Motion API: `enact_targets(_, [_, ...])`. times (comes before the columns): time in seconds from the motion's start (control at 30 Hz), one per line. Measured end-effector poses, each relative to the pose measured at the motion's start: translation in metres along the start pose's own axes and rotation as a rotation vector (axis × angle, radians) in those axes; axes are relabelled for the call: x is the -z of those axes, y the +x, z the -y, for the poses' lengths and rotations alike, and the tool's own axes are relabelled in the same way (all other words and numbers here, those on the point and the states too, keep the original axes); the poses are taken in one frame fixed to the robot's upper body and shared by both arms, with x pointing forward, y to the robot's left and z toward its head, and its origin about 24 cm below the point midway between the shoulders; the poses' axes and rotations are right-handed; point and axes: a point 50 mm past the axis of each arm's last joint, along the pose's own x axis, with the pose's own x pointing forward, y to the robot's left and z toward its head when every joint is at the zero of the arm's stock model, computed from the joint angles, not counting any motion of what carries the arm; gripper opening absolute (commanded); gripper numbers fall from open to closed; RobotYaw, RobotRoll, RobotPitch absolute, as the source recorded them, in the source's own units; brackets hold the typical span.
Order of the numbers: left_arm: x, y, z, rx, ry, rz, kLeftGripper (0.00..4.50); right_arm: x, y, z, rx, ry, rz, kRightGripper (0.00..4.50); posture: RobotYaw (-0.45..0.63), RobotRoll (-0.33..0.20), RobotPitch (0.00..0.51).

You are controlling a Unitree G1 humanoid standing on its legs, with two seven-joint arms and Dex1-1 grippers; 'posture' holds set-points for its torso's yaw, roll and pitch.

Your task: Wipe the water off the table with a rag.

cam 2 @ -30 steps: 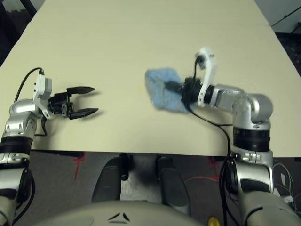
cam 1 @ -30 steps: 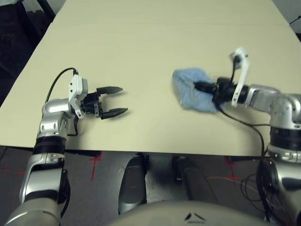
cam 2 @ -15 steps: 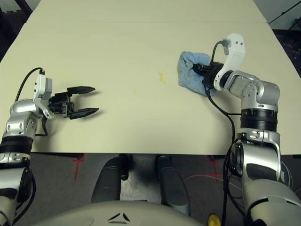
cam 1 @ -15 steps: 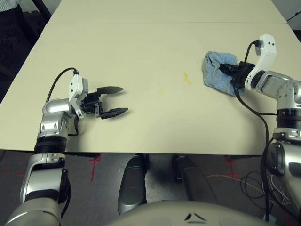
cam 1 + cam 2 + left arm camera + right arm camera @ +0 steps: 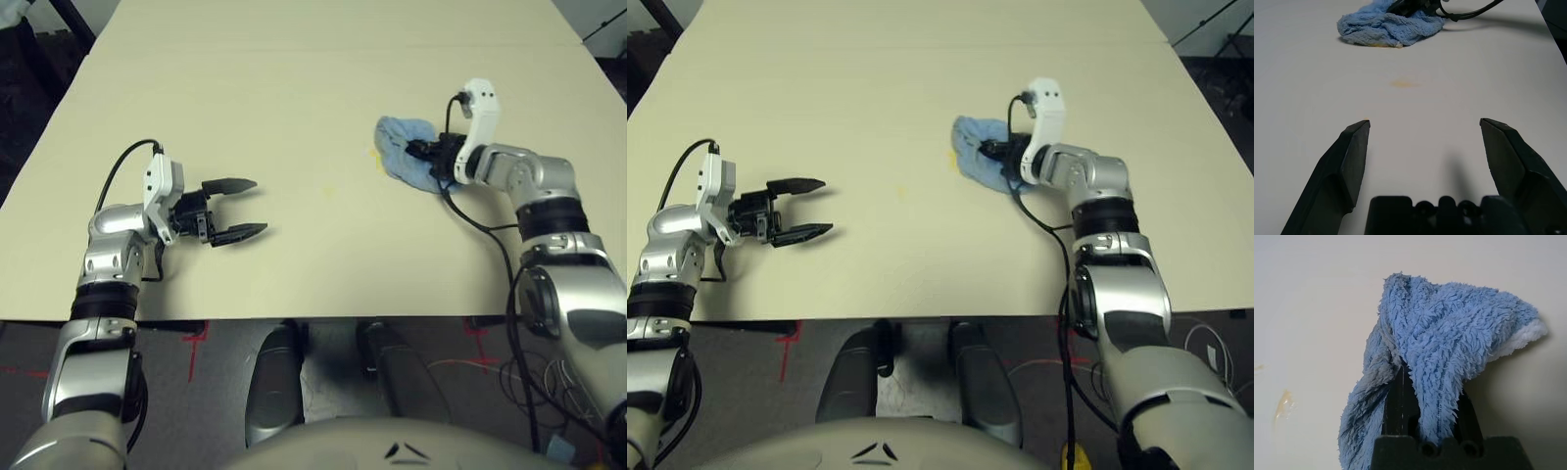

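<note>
My right gripper will release the light blue rag toward the cream table's side edge [image 5: 549, 162], beneath its silver wrist. The rag still lies bunched on the table.
The light blue rag [image 5: 402, 159] lies bunched on the cream table [image 5: 294, 78] right of centre, and my right gripper [image 5: 428, 158] is shut on it from the right. In the right wrist view the rag [image 5: 1444, 338] drapes over the black fingers [image 5: 1399, 404]. A yellow streak [image 5: 374, 154] touches the rag's left edge, and a fainter spot of it [image 5: 327, 190] lies further left. Near the table's left front my left gripper [image 5: 247, 208] is open with nothing in it, pointing across at the rag [image 5: 1386, 27] past the fainter spot [image 5: 1403, 84].
A faint seam [image 5: 294, 49] crosses the far part of the tabletop. The table's front edge [image 5: 294, 319] runs just behind both forearms. A black cable [image 5: 480, 225] trails from my right wrist over the table surface.
My right gripper swept the rag out to the right, baring the yellow streak, then brought it back left against the streak. The left arm has held still. The camera has shifted a little.
</note>
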Motion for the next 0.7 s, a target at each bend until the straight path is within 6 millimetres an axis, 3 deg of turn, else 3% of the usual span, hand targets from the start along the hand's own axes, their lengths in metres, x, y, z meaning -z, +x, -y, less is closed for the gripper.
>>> enact_targets(0.17, [-0.002, 0.001, 0.0, 0.004, 0.01, 0.001, 4.5, 0.01, 0.027, -0.034, -0.129, 0.001, -0.03, 0.1, 0.17, 0.0, 0.236])
enact_targets(0.43, [-0.002, 0.001, 0.0, -0.006, 0.009, 0.001, 4.5, 0.025, 0.051, -0.077, -0.238, 0.023, -0.049, 0.1, 0.17, 0.0, 0.237])
enact_targets(0.57, [-0.002, 0.001, 0.0, -0.008, 0.008, 0.001, 4.5, 0.029, 0.055, -0.09, -0.266, 0.024, -0.056, 0.1, 0.17, 0.0, 0.239])
enact_targets(0.7, [-0.002, 0.001, 0.0, -0.008, 0.008, 0.002, 4.5, 0.029, 0.052, -0.087, -0.257, 0.018, -0.061, 0.1, 0.17, 0.0, 0.24])
